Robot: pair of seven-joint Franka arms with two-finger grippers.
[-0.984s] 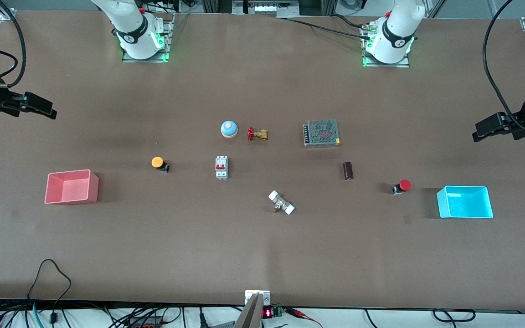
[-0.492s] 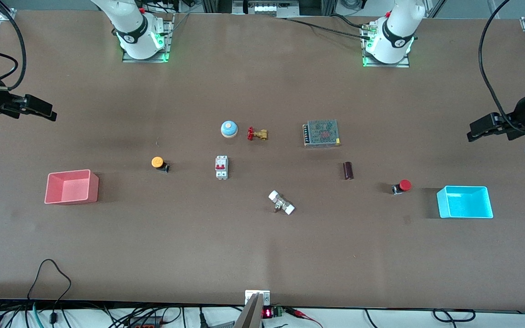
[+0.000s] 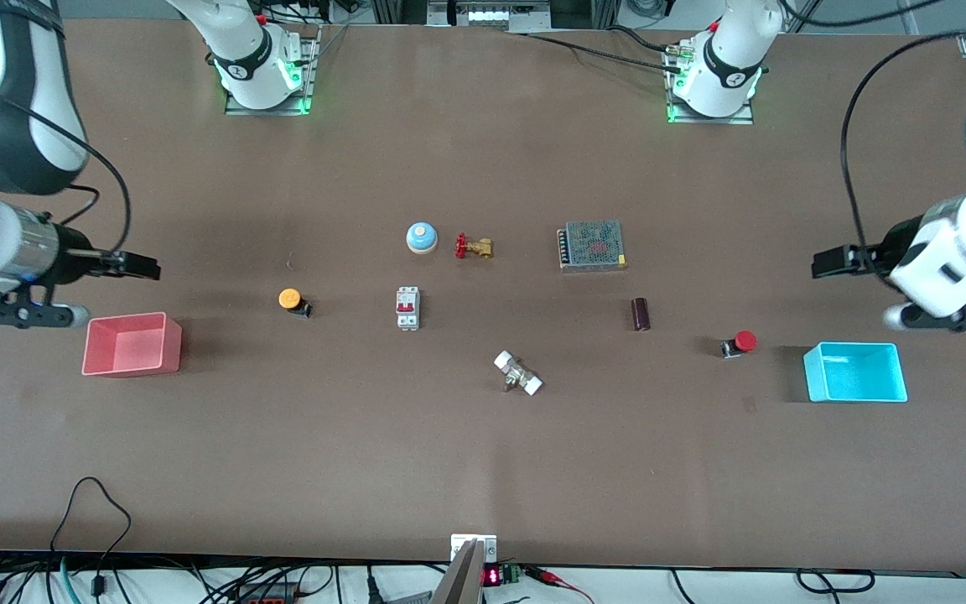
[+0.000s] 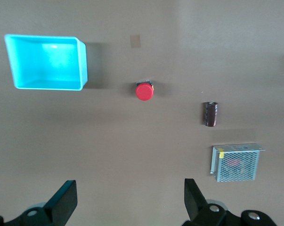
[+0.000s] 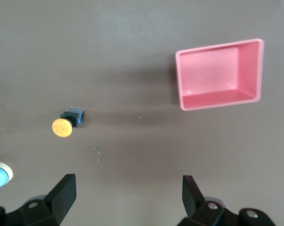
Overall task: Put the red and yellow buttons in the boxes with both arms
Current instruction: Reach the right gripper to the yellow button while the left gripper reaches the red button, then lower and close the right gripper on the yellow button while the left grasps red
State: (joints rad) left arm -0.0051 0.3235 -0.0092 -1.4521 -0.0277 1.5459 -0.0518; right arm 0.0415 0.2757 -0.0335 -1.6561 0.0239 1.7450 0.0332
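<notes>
Next, my right gripper closes on the black body (image 3: pixel 301 308) (image 5: pixel 74 118) of the yellow button, behind the button's round cap.
The yellow button (image 3: pixel 290 299) lies on the table toward the right arm's end, beside the empty pink box (image 3: pixel 131 362). The red button (image 3: pixel 741 341) lies toward the left arm's end, beside the empty cyan box (image 3: pixel 856 390). My right gripper (image 3: pixel 143 267) is open and empty, up over bare table close to the pink box. Its wrist view shows its gripper (image 5: pixel 128 183), the yellow button (image 5: pixel 62 126) and the pink box (image 5: pixel 220 74). My left gripper (image 3: pixel 827 262) is open and empty, over bare table close to the cyan box. Its wrist view shows its gripper (image 4: pixel 131 188), the red button (image 4: pixel 144 91) and the cyan box (image 4: pixel 46 63).
Mid-table stand a white-rimmed blue dome (image 3: pixel 421 237), a brass valve with a red handle (image 3: pixel 473 247), a grey mesh-topped unit (image 3: pixel 590 245), a white breaker (image 3: pixel 407 308), a dark cylinder (image 3: pixel 640 314) and a white-ended part (image 3: pixel 518 373).
Both arms have swung in from the table's ends. Each gripper now hangs closer to its box and button. Nothing on the table has moved.
</notes>
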